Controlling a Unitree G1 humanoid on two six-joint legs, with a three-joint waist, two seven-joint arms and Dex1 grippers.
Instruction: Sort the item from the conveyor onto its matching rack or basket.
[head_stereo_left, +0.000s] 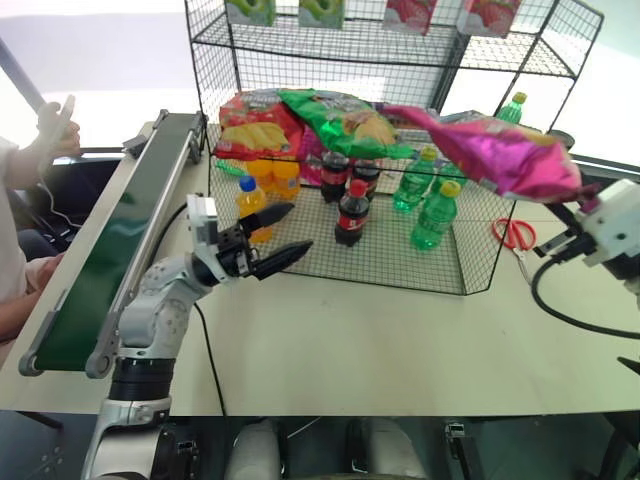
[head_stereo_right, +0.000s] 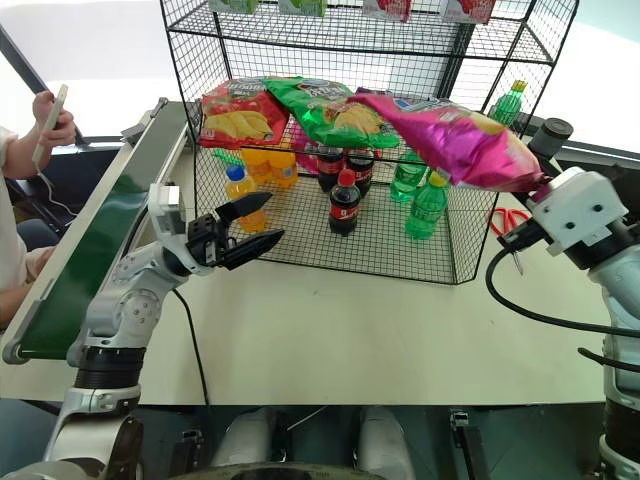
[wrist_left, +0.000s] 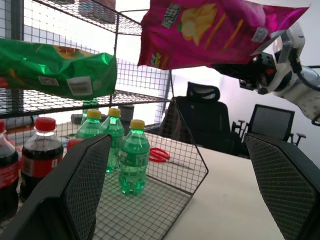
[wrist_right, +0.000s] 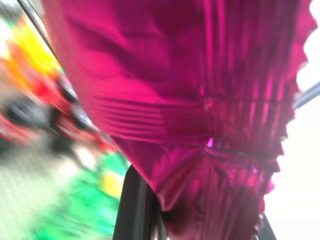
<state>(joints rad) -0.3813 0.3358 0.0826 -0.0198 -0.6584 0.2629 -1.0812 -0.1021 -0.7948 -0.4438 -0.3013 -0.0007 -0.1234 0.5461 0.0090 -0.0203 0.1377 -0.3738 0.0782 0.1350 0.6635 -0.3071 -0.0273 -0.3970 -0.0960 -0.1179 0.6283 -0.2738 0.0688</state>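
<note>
I will let go of the magenta snack bag with my right gripper on the middle level (head_stereo_left: 443, 133), next to the green chip bag.
The item, a glossy magenta snack bag (head_stereo_left: 490, 150), hangs in the air in front of the right half of the rack's middle tier. My right gripper (head_stereo_right: 542, 192) is shut on the bag's crimped end (wrist_right: 210, 190), and the bag hides most of its fingers. The black wire rack (head_stereo_right: 480, 40) stands at the back of the table. My left gripper (head_stereo_left: 300, 226) is open and holds nothing, low in front of the rack's bottom tier beside an orange bottle (head_stereo_left: 252, 200). The dark green conveyor (head_stereo_left: 140, 230) runs along the table's left side with nothing on its belt.
A red chip bag (head_stereo_left: 255, 120) and a green chip bag (head_stereo_left: 340, 120) lie on the middle tier. Cola bottles (head_stereo_left: 352, 212) and green bottles (head_stereo_left: 435, 215) stand below. Red scissors (head_stereo_left: 513, 232) lie right of the rack. A person's hand (head_stereo_left: 55, 125) holds a phone at far left.
</note>
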